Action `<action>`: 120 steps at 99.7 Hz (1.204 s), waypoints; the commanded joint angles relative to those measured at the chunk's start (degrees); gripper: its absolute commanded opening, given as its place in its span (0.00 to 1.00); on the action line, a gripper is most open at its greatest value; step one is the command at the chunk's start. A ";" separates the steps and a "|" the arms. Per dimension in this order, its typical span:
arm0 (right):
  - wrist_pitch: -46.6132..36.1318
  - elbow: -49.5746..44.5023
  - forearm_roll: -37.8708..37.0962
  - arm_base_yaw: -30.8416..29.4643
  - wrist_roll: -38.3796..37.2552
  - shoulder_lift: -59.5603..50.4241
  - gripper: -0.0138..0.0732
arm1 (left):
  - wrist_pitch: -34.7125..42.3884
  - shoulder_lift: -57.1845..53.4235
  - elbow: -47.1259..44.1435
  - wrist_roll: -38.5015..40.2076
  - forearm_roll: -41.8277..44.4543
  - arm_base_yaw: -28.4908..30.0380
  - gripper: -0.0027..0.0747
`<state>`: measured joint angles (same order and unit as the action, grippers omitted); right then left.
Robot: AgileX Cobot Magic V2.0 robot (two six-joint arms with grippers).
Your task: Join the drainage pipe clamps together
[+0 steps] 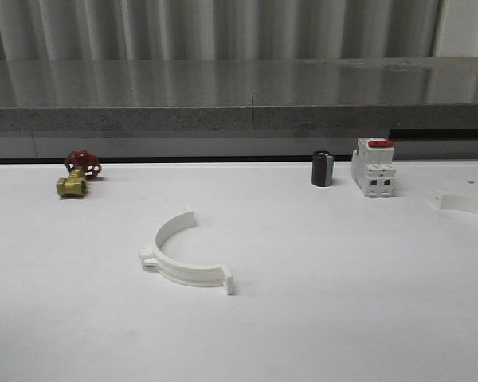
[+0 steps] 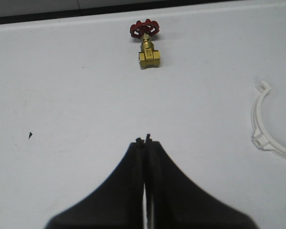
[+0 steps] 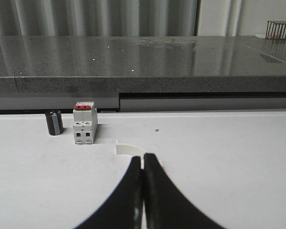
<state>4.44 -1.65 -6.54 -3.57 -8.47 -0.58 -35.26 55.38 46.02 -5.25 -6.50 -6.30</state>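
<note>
My right gripper will next move over to the curved middle [image 3: 145,151] of the drainage pipe clamp nearest the white breaker, and it should close there.
One white half-ring drainage pipe clamp [image 1: 193,275] lies flat on the white table, mid-front, its open side facing right and away. In the left wrist view that clamp [image 2: 260,140] sits off to the side of my left gripper [image 2: 144,140], which is shut on nothing over bare table. A second clamp [image 1: 466,202] lies at the table's right edge, cut off by the frame. In the right wrist view this clamp [image 3: 129,149] lies just beyond the tips of my right gripper [image 3: 144,156] and is partly hidden by them. The right gripper is shut and holds nothing.
A brass valve with a red handwheel [image 1: 78,175] stands at the back left, well ahead of the left gripper [image 2: 147,45]. A black cylinder [image 1: 322,169] and a white breaker with a red top [image 1: 374,167] stand at the back right. A grey ledge [image 1: 239,111] runs behind the table.
</note>
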 commanded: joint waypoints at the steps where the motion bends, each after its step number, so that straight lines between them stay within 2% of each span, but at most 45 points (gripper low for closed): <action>1: -4.96 0.94 -0.70 -0.30 0.42 -1.18 0.08 | 5.11 -6.26 -2.04 0.08 -1.17 0.28 0.01; 43: -5.46 0.94 -0.70 -0.30 0.42 -1.18 0.08 | 5.28 -29.84 -12.35 0.08 -3.18 0.28 0.01; 59: -7.08 0.94 -0.70 -0.30 0.42 -1.18 0.08 | 3.66 -35.01 -14.63 0.08 -3.18 0.28 0.01; 79: -10.33 1.57 -0.64 -0.30 0.42 -1.18 0.08 | 3.14 -36.33 -15.10 0.08 -3.18 0.28 0.01; 89: -5.04 4.93 -0.69 -0.03 0.42 -0.48 0.08 | 3.14 -36.33 -15.10 0.08 -3.18 0.28 0.01; 101: 5.60 12.31 -0.69 0.05 0.42 3.57 0.08 | 3.14 -36.33 -15.10 0.08 -3.18 0.28 0.01; 120: 19.04 24.59 -0.63 0.05 0.42 18.59 0.08 | 3.14 -36.33 -15.10 0.08 -3.18 0.28 0.01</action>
<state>21.63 16.13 -6.54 -3.57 -8.47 10.62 -35.91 18.55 29.48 -5.25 -8.65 -6.04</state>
